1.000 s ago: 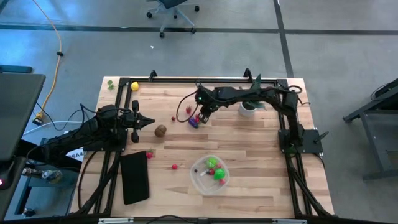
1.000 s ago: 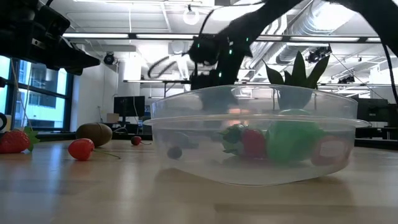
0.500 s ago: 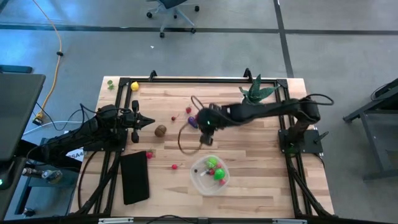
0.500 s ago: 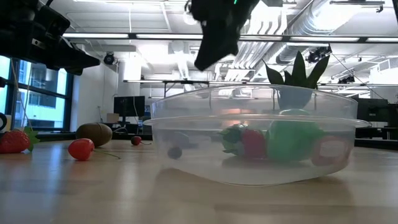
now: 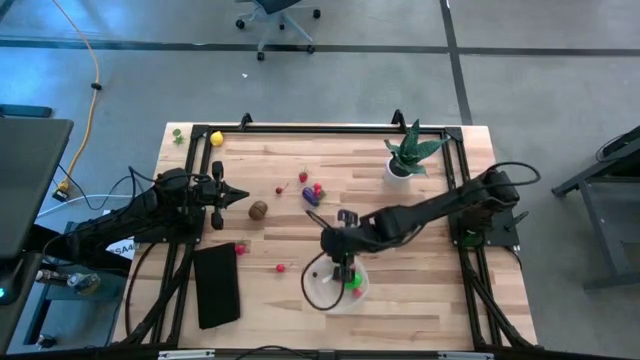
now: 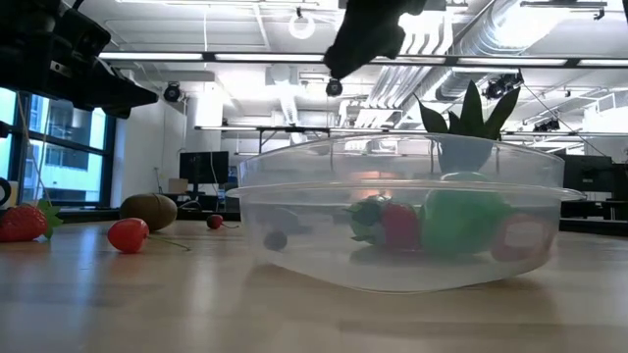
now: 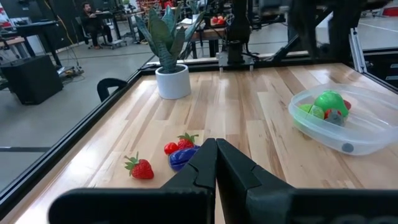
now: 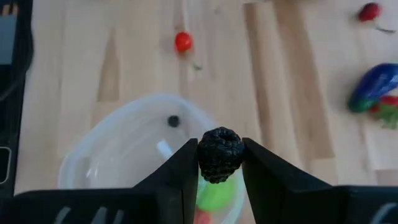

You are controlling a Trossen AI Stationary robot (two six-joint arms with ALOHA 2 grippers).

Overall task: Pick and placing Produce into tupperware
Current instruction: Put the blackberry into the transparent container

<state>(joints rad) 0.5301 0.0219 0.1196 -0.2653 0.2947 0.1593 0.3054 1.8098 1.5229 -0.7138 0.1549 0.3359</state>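
The small dark berry is in the clear round tupperware. Next, my right gripper releases the black berry, now held high above the tupperware, beside it, inside the clear round tupperware point(image 5: 317, 284) point(image 8: 150, 132).
My right gripper point(image 5: 343, 268) hangs over the clear round tupperware point(image 5: 312, 292), shut on a small black bumpy berry point(image 8: 220, 154). In the low view the berry point(image 6: 335, 87) shows high above the tupperware point(image 6: 294, 196), which holds green and red produce and a small dark berry. A brown piece point(image 5: 258, 210), a purple one point(image 5: 311, 196), small red ones point(image 5: 281, 267) and a yellow one point(image 5: 216, 138) lie on the table. My left gripper point(image 5: 240, 198) waits shut at the table's left. My right gripper pinches the black berry by its two opposite sides point(image 8: 203, 155) between the two fingertips. The fingers point(image 8: 180, 168) slant down from the table's right. The berry is lifted clear, above the tupperware's inside.
A spiky green plant in a white pot point(image 5: 405, 155) stands at the far right. A flat black rectangle point(image 5: 217, 285) lies near the front left. A black frame point(image 5: 300, 127) runs along the table's far edge and sides. Bare wood lies right of the tupperware.
My right gripper has swung from beside the purple piece in the table's far middle toward the near edge, rising and rolling, and now hangs over the tupperware. The purple piece and the red ones beside it stay on the table.
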